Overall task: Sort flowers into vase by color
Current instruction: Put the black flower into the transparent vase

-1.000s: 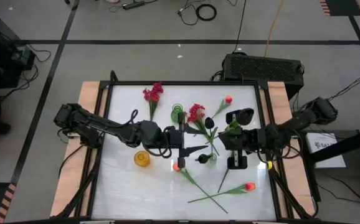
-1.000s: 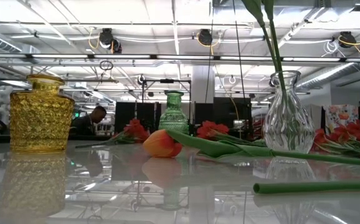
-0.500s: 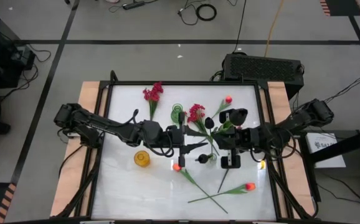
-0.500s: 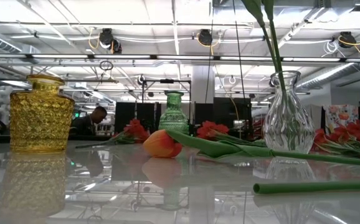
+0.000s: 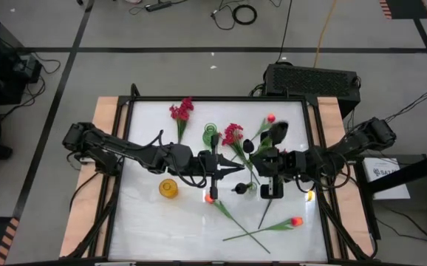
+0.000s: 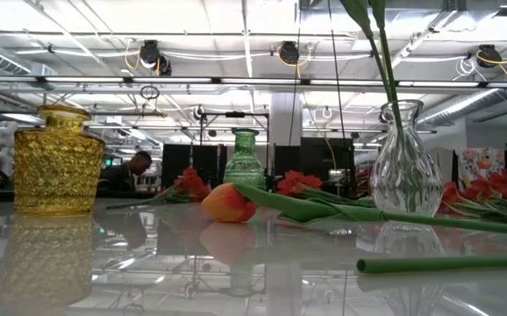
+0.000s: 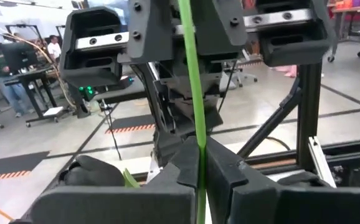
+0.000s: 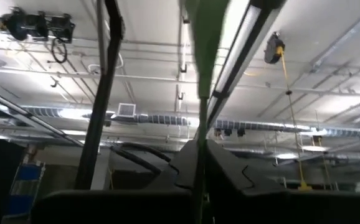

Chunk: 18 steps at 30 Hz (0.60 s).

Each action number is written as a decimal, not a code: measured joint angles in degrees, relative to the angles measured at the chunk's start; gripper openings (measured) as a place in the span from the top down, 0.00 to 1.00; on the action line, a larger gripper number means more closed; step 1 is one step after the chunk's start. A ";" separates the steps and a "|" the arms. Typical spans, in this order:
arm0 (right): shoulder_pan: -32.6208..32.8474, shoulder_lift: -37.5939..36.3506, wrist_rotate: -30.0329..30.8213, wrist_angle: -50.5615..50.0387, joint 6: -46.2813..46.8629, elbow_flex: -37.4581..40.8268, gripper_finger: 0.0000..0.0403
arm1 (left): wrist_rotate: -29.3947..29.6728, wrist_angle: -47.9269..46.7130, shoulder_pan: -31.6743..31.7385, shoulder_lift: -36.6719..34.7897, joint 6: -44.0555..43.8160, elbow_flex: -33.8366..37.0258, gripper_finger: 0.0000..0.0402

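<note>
The black-bloomed flower's stem is held at its end by my left gripper to go to the clear vase, so next my right gripper takes it just below the flower's leaf point(image 8: 203, 102).
A black-bloomed flower point(image 5: 280, 133) is held between both arms over the table's middle. My left gripper point(image 5: 234, 171) and my right gripper point(image 5: 260, 161) are both shut on its green stem point(image 7: 191, 74). In the low view a green stem point(image 6: 383, 61) rises out of the clear vase point(image 6: 405, 162) and leaves the picture at the top. An orange tulip point(image 6: 228, 203) lies on the table next to the clear vase point(image 5: 252, 185). The yellow vase point(image 5: 168, 188) and green vase point(image 5: 210, 134) stand apart from the grippers. My left gripper pinches the green stem point(image 7: 195, 134) between its two fingers, coming level from the table's left. The fingers lie across the stem, which stands upright through them and runs on above. My right gripper pinches the same flower's stem point(image 8: 200, 134) between its two fingers, coming from the table's right. The stem and a leaf point(image 8: 206, 37) run on past the fingers toward the ceiling.
Crimson sprays point(image 5: 182, 111) point(image 5: 232, 134) lie at the far side. Orange tulips lie at the far right point(image 5: 270, 117), the near right point(image 5: 296, 221) and the near middle point(image 5: 210, 198). A small black bloom point(image 5: 238, 189) stands on its stem in the clear vase.
My left gripper has shut on the stem; its fingers stood spread apart a second ago. My right gripper has gone a little toward the table's left edge, taking the black bloom with it. The stem in the clear vase has stayed where it was.
</note>
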State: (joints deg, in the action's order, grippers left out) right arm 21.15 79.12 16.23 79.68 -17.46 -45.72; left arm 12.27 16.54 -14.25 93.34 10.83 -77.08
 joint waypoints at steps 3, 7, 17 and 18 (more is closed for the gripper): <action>0.02 -0.21 0.18 -3.28 1.53 -0.02 0.88 | 0.19 -3.46 -0.52 -1.77 -0.73 0.04 0.97; 0.01 -1.04 0.21 -8.76 5.35 0.00 0.77 | 0.28 -9.90 -0.69 -4.67 -3.32 0.04 0.97; 0.38 -4.88 -0.04 -16.40 7.61 0.03 0.58 | -0.05 -23.45 -1.18 -7.86 -7.55 0.03 0.97; 0.34 -5.16 -0.04 -16.53 7.61 0.03 0.57 | -0.07 -23.53 -1.21 -7.92 -7.56 0.02 0.97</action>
State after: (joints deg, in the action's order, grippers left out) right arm 21.49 73.97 16.19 63.15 -9.85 -45.69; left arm 12.21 -6.99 -15.46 85.42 3.27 -77.06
